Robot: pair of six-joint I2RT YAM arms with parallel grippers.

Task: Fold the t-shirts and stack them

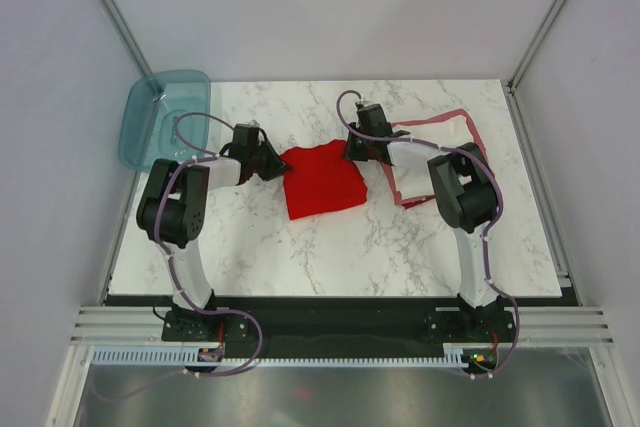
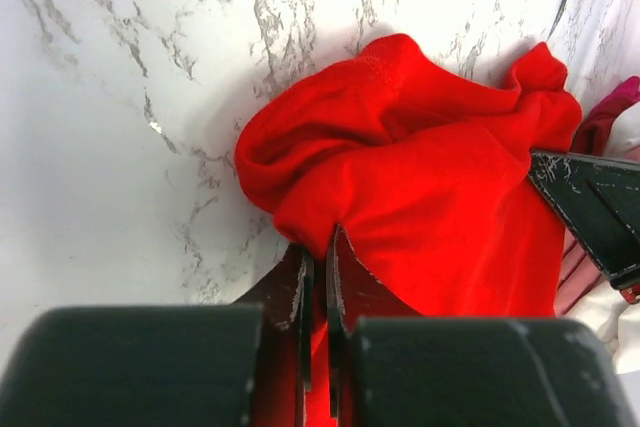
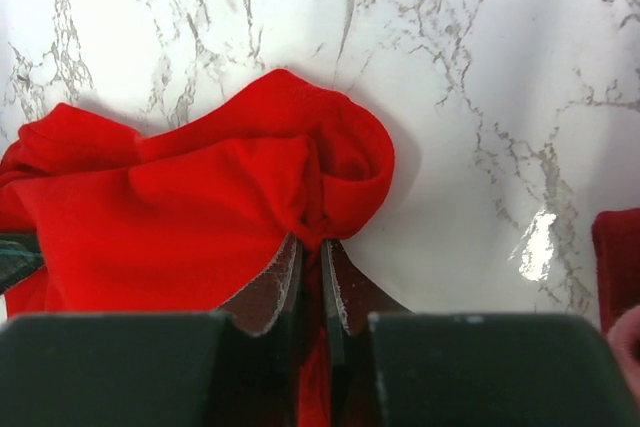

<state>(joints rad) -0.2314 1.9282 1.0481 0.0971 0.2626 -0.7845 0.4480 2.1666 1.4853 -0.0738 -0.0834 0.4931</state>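
Next, my right gripper lets go of the bright red t-shirt on top of the white t-shirt (image 1: 439, 153), so that it is stacked there.
The bright red t-shirt (image 1: 320, 180) lies folded into a flat rectangle in the middle of the marble table. My left gripper (image 1: 272, 160) is shut on its left edge; red cloth (image 2: 400, 177) is pinched between the jaws in the left wrist view. My right gripper (image 1: 358, 150) is shut on its right far corner; the cloth (image 3: 200, 207) bulges out of the jaws in the right wrist view. The white t-shirt (image 1: 430, 152) lies on the dull pinkish-red t-shirt (image 1: 466, 119) at the right, partly hidden by the right arm.
A translucent teal tub (image 1: 163, 117) sits at the table's far left corner, partly over the edge. Grey enclosure walls stand on both sides. A strip of pinkish-red cloth (image 3: 615, 257) shows at the right edge of the right wrist view.
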